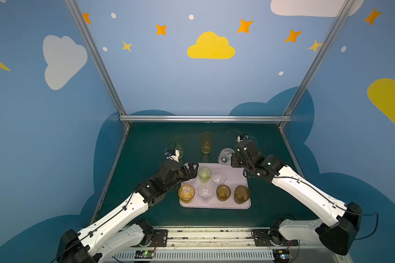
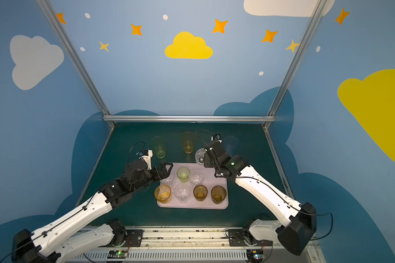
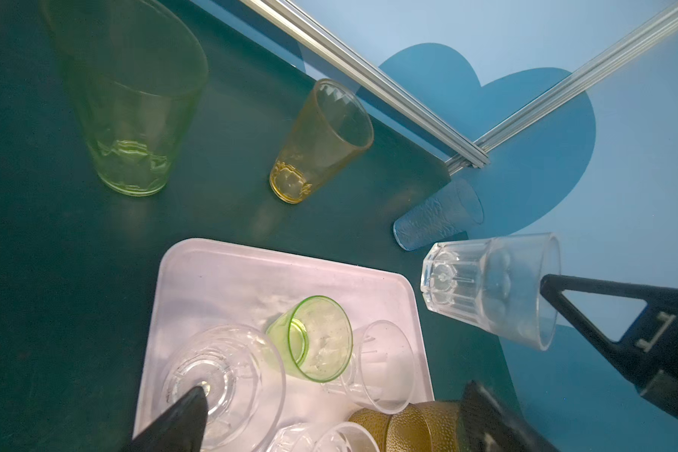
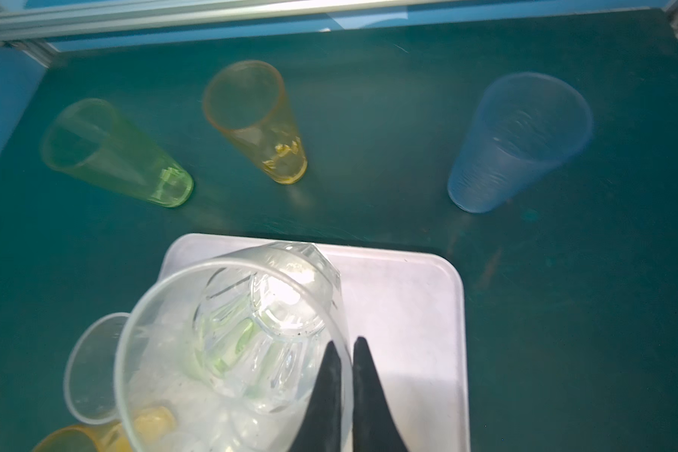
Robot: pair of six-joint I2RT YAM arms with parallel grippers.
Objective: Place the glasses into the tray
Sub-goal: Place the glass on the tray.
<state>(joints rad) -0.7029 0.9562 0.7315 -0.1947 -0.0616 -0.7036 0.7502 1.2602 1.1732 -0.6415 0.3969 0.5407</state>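
My right gripper is going to release the clear faceted glass on the bare patch of tray (image 1: pixel 233 176) (image 4: pixel 394 346) behind the end brown glass.
The pale pink tray (image 1: pixel 237 180) lies mid-table and carries several glasses: amber (image 1: pixel 186 193), clear (image 1: pixel 205 193), two brown (image 1: pixel 223 192), green (image 1: pixel 204 174) and more clear ones. My right gripper (image 4: pixel 345 344) is shut on the rim of a clear faceted glass (image 4: pixel 251 332), one finger inside and one outside. It holds that glass (image 1: pixel 225 156) tilted above the tray's far right corner. My left gripper (image 3: pixel 335 387) stands open over the tray's far left corner, above a clear glass (image 3: pixel 228 364), and holds nothing.
On the green table behind the tray stand a tall green glass (image 1: pixel 179 148), a tall amber glass (image 1: pixel 206 142) and a pale blue glass (image 2: pixel 230 142) by the right arm. An aluminium frame rail (image 1: pixel 203 118) borders the table's far edge.
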